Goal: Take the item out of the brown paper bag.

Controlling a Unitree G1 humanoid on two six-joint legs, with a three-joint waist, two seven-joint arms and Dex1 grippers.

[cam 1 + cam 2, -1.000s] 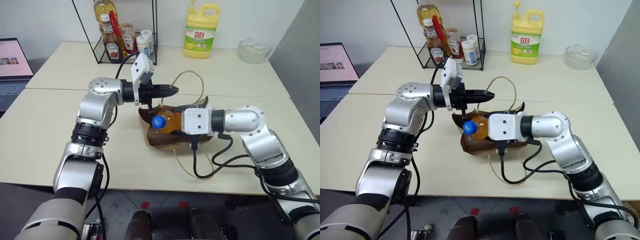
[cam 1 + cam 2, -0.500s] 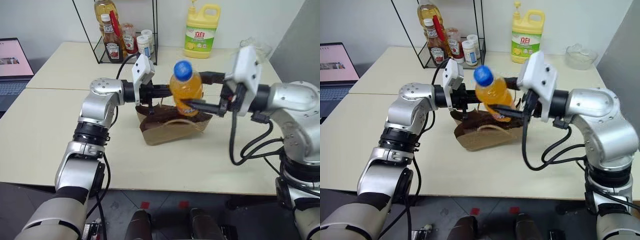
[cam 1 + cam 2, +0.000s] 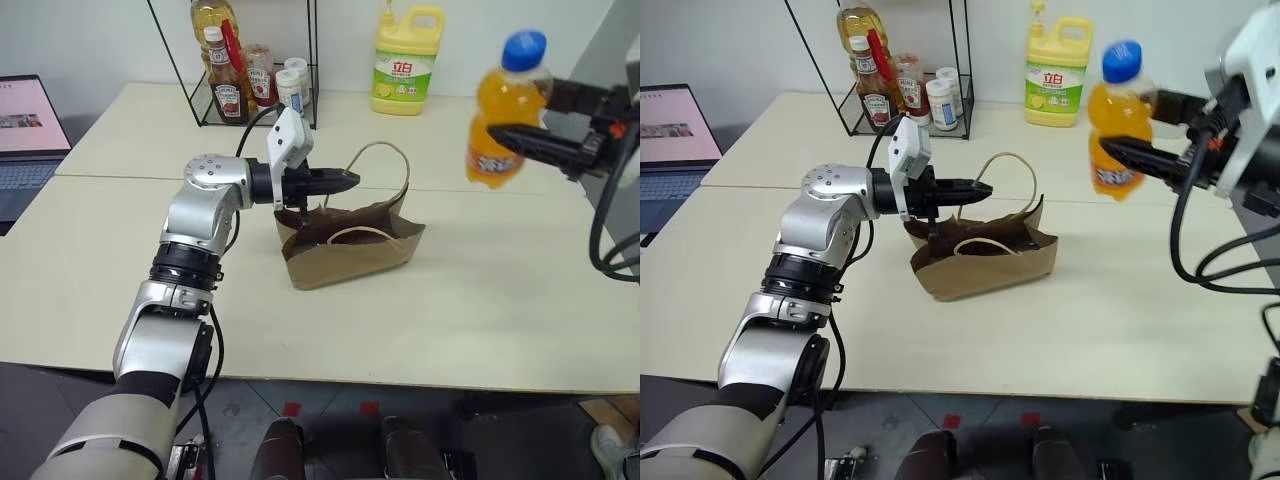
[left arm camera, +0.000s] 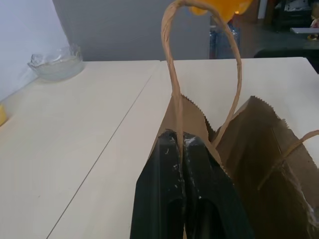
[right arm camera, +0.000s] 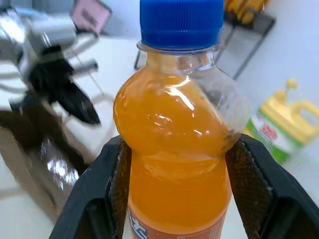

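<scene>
The robot's right gripper will release the orange drink bottle, now hanging upright over the table to the right of the bag, on the bare table (image 3: pixel 518 265) next to the brown paper bag, opposite the left gripper.
The item, an orange drink bottle (image 3: pixel 497 125) with a blue cap, hangs upright in the air to the right of and above the brown paper bag (image 3: pixel 350 245). My right gripper (image 3: pixel 1120 140) is shut on its body, one black finger (image 5: pixel 102 184) on each side. The bag stands open on the table, and nothing inside it can be made out. My left gripper (image 3: pixel 345 180) is level at the bag's left rim. It is shut on a tan cord handle (image 4: pixel 172 74) that loops up over it. The other handle lies against the bag's front.
A black wire rack (image 3: pixel 240 70) with sauce bottles stands at the table's back left, with a yellow detergent jug (image 3: pixel 403 60) to its right. A glass bowl (image 4: pixel 55 62) sits at the back right corner. A laptop (image 3: pixel 25 130) is at the far left.
My right gripper has lifted the bottle out of the bag and swung it up and to the right, turning it upright. The left gripper and the bag have stayed put.
</scene>
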